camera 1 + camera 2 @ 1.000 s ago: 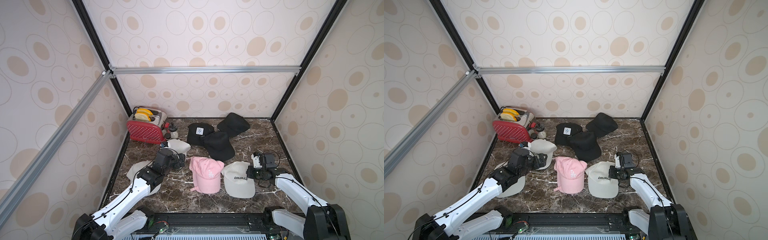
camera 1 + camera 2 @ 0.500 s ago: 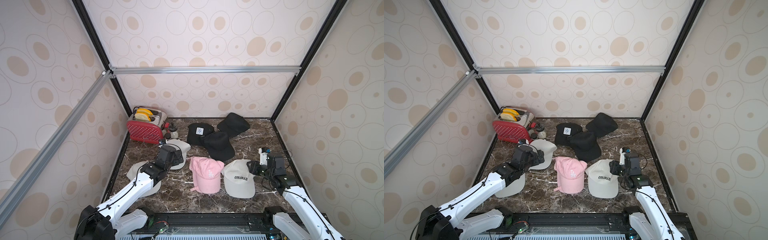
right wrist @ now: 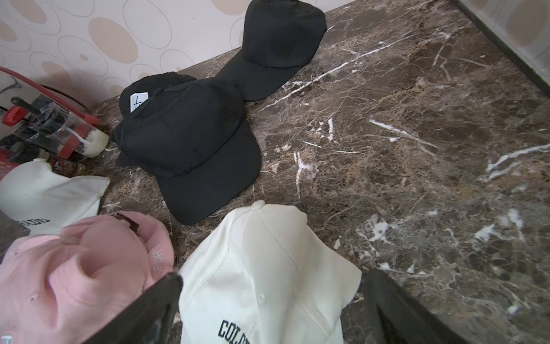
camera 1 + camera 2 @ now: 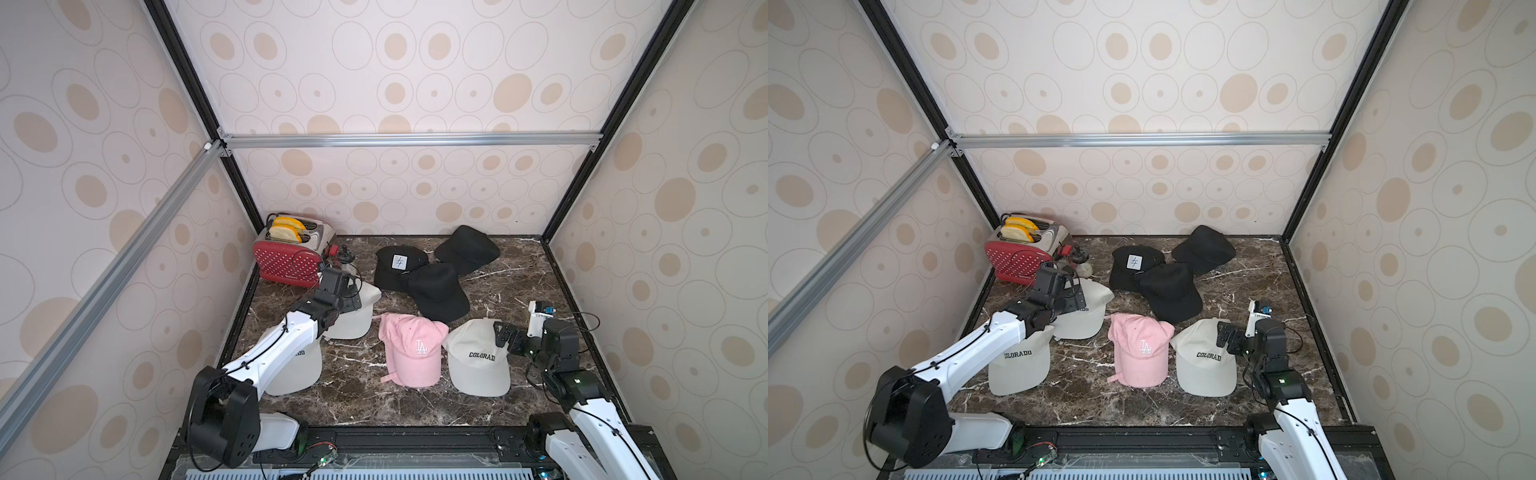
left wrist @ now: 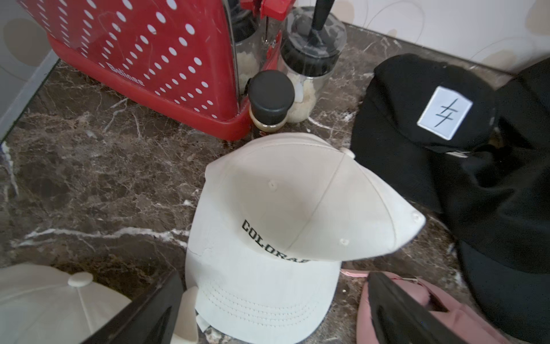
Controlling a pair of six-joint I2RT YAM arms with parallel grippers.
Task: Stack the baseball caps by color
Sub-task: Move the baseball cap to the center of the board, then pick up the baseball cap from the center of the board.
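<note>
My left fingers straddle the off-white cap's visor, so they should turn and pinch the cap top between its button and the visor, leaving the visor for my right gripper.
Three off-white COLORADO baseball caps lie on the marble: one at the right (image 4: 478,361), one left of centre (image 4: 353,322), one at front left (image 4: 297,370) partly under my left arm. A pink LA cap (image 4: 413,351) sits between them. Three black caps bunch at the back: a white-patched one (image 4: 399,262), a middle one (image 4: 438,293), a rear one (image 4: 467,247). My left gripper (image 4: 351,297) hangs open above the left-centre cap (image 5: 268,238), its fingers on either side of the brim. My right gripper (image 4: 505,338) is open over the right cap (image 3: 268,268), holding nothing.
A red dotted toaster (image 4: 289,264) with yellow bread stands in the back left corner. Small jars (image 4: 345,259) stand beside it, close to the left-centre cap. Patterned walls enclose the table on three sides. Bare marble (image 4: 519,282) shows at the right.
My right gripper has gone from shut to open at the right off-white cap, and its wrist has lifted. My left gripper moved toward the back over the left-centre cap.
</note>
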